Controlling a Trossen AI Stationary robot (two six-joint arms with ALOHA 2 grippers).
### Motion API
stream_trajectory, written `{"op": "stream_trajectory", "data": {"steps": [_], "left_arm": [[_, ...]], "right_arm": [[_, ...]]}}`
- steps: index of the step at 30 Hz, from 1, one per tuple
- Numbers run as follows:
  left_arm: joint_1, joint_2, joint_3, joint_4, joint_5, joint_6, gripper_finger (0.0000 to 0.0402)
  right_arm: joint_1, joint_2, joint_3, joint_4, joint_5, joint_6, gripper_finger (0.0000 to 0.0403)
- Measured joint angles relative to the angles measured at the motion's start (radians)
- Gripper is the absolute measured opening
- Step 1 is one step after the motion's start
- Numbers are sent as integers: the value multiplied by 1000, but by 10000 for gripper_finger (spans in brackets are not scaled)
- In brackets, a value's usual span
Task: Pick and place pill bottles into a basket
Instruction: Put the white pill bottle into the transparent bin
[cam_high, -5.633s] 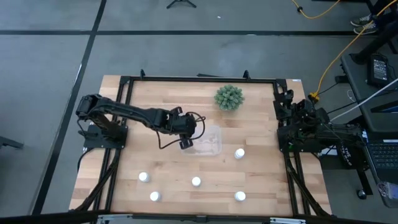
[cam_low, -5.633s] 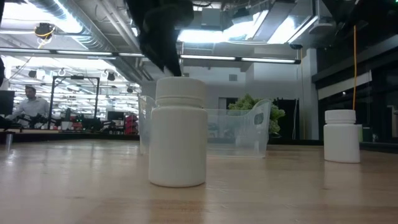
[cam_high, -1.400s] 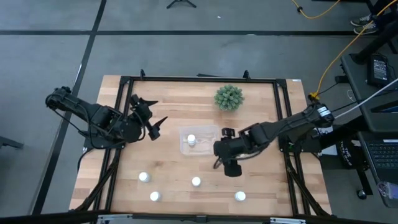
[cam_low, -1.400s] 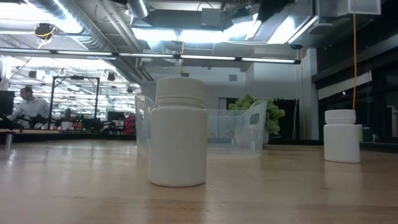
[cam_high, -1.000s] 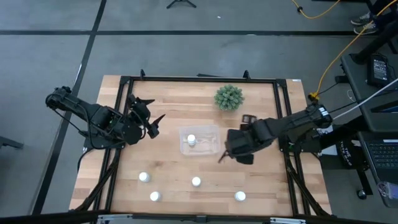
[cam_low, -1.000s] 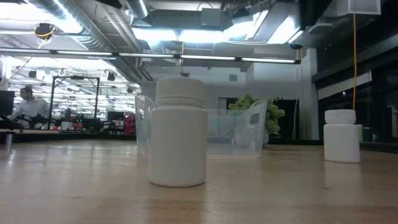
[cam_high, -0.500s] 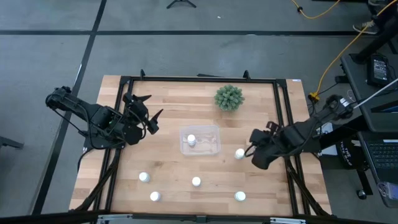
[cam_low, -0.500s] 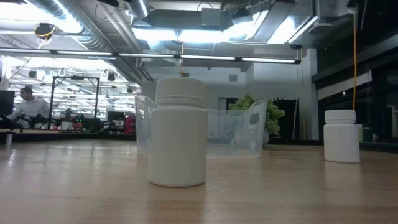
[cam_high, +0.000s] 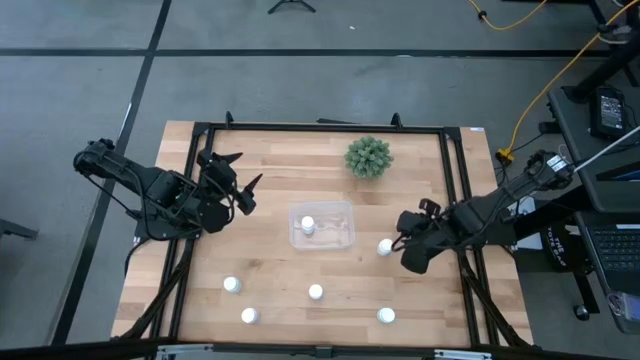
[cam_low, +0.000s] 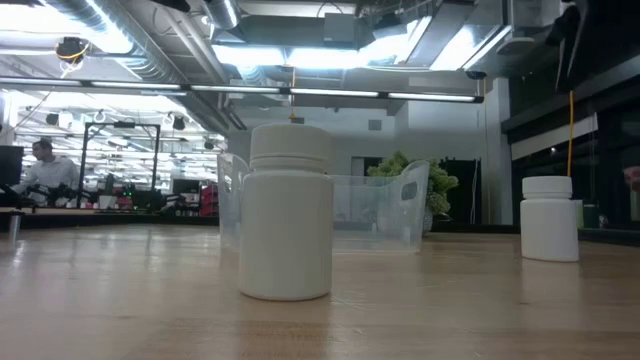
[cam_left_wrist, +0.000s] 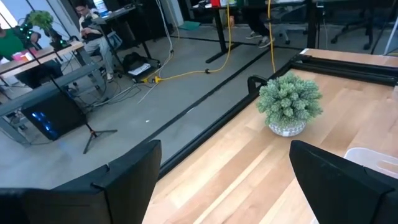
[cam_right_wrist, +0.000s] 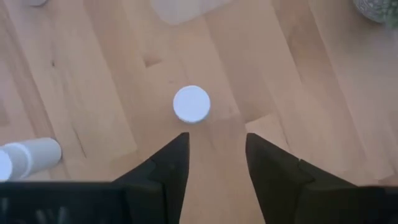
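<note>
Next, the robot's right gripper should close on the cap (cam_high: 385, 246) (cam_right_wrist: 191, 104) of the white pill bottle standing between this gripper and the clear basket.
The clear basket (cam_high: 322, 226) stands mid-table with one white pill bottle (cam_high: 307, 224) upright inside it. To its right another pill bottle (cam_high: 384, 246) stands on the wood. My right gripper (cam_high: 399, 241) hovers just right of that bottle, open, its fingers a little apart. In the right wrist view the bottle's round cap (cam_right_wrist: 191, 104) lies just ahead of my right gripper (cam_right_wrist: 214, 149), not between the fingertips. Several more bottles stand near the front edge (cam_high: 315, 292). My left gripper (cam_high: 245, 170) waits open at the left, with nothing between its fingers (cam_left_wrist: 134, 180).
A green spiky plant (cam_high: 368, 157) stands at the far edge behind the basket. Bottles stand at the front left (cam_high: 231, 285), (cam_high: 249, 316) and front right (cam_high: 386, 316). In the low view one bottle (cam_low: 288, 212) stands in front of the basket (cam_low: 325, 210).
My right gripper has drawn back from beside the basket toward the table's right edge. The bottle it hid now shows, standing where it stood before. My left arm has stayed almost still at the left.
</note>
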Motion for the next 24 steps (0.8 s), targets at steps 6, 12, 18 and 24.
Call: {"op": "stream_trajectory", "data": {"steps": [6, 12, 18, 24], "left_arm": [[0, 0, 0, 0, 0, 0, 347], [0, 0, 0, 0, 0, -7, 347], [0, 0, 0, 0, 1, -24, 347], [0, 0, 0, 0, 1, -24, 347]], "right_arm": [[-9, 0, 0, 1, -3, 51, 182], [-9, 0, 0, 12, -27, 77, 251], [-11, 0, 0, 46, -55, 71, 334], [-29, 4, 1, 95, -62, 59, 359]]}}
